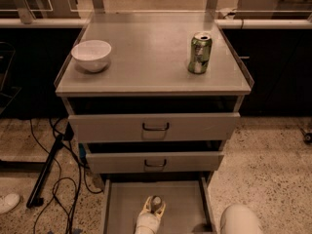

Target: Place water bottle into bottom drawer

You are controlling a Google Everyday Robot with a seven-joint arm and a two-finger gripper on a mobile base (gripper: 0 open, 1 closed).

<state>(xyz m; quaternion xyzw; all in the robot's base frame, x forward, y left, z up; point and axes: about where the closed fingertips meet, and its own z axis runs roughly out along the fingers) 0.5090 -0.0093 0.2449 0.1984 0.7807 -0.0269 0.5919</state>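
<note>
My gripper is to carry the water bottle, now held over the open bottom drawer. Next, I set it down with my gripper on the grey bottom near the middle of the bottom drawer (149, 205).
The bottom drawer (185, 204) is pulled open at the foot of the grey cabinet, and its flat grey floor shows. My gripper (153, 209) reaches in from the lower edge and hangs over the middle of that drawer. Its pale fingers (145, 210) are closed around the water bottle (156, 203). Only the bottle's rounded whitish top shows between them; the rest of the bottle is hidden below the gripper.
A white bowl (91, 54) sits at the left of the cabinet top and a green soda can (200, 52) at the right. The two upper drawers (155, 126) are closed. Black cables (58, 179) lie on the floor at the left. The robot's white body (241, 221) is at the lower right.
</note>
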